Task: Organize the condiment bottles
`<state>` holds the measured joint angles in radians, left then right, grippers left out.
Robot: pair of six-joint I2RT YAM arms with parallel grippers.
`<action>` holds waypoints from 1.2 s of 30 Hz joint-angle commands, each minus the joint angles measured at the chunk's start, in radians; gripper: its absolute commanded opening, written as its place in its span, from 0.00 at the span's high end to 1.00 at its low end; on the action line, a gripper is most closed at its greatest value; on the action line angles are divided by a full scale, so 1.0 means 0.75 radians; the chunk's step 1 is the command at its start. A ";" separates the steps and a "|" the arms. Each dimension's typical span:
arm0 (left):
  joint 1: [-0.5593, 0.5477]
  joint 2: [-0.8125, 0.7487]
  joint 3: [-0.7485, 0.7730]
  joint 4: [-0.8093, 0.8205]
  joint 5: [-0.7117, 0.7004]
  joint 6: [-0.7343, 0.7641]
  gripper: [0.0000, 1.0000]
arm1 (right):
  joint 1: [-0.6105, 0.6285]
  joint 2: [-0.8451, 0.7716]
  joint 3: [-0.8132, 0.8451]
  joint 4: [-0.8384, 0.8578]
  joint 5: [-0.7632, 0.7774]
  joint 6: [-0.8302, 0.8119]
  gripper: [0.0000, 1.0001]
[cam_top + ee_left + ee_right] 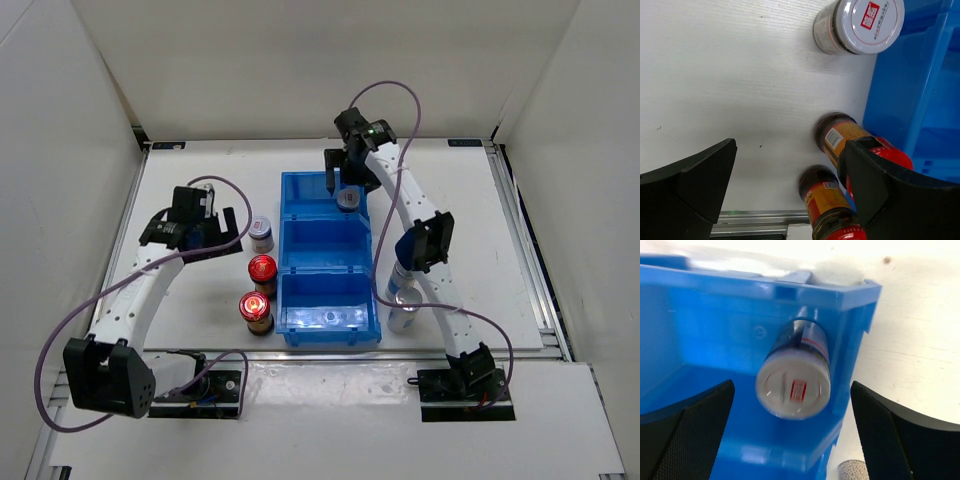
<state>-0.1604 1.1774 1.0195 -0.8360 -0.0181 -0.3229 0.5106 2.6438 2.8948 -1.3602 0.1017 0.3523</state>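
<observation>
Next, I close my right gripper on the upper part (pixel 403 267) of the farther silver-capped bottle, the one partly under my right arm beside the blue bin.
A short white bottle with a grey, red-marked lid (pixel 793 388) stands in the far right corner of the blue bin's far compartment (pixel 347 199). My right gripper (pixel 345 182) hangs open above it, one finger on each side (pixel 790 440), not touching. A second white bottle (pixel 261 232) (pixel 860 22) stands on the table left of the bin. Two dark red-capped bottles (pixel 262 268) (pixel 254 308) stand nearer, also in the left wrist view (pixel 840 137) (pixel 827 200). My left gripper (pixel 228 235) (pixel 790 185) is open and empty, left of them. A silver-capped bottle (pixel 404 300) stands right of the bin, partly hidden by my right arm.
The blue three-compartment bin (pixel 283 240) lies lengthwise mid-table; its wall shows in both wrist views (pixel 910 100) (pixel 715 315). The speckled lower end of a clear bottle (pixel 855 470) shows at the bottom of the right wrist view. White walls enclose the table on three sides.
</observation>
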 commanded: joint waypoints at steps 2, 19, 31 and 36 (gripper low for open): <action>0.028 0.101 0.103 0.102 0.075 -0.021 0.00 | -0.006 -0.261 0.114 -0.264 0.006 -0.007 0.00; -0.075 0.663 0.430 0.352 0.165 0.038 0.00 | -0.198 -0.504 -0.059 -0.277 -0.046 -0.065 0.00; -0.117 0.776 0.388 0.413 0.221 0.026 0.00 | -0.321 -0.578 -0.160 -0.277 -0.113 -0.065 0.00; -0.130 0.762 0.320 0.413 0.194 0.013 0.13 | -0.360 -0.578 -0.172 -0.264 -0.150 -0.065 0.00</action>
<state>-0.2520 1.7756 1.2865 -0.5369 0.1162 -0.3027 0.2565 2.2597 2.7708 -1.3590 0.0196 0.3103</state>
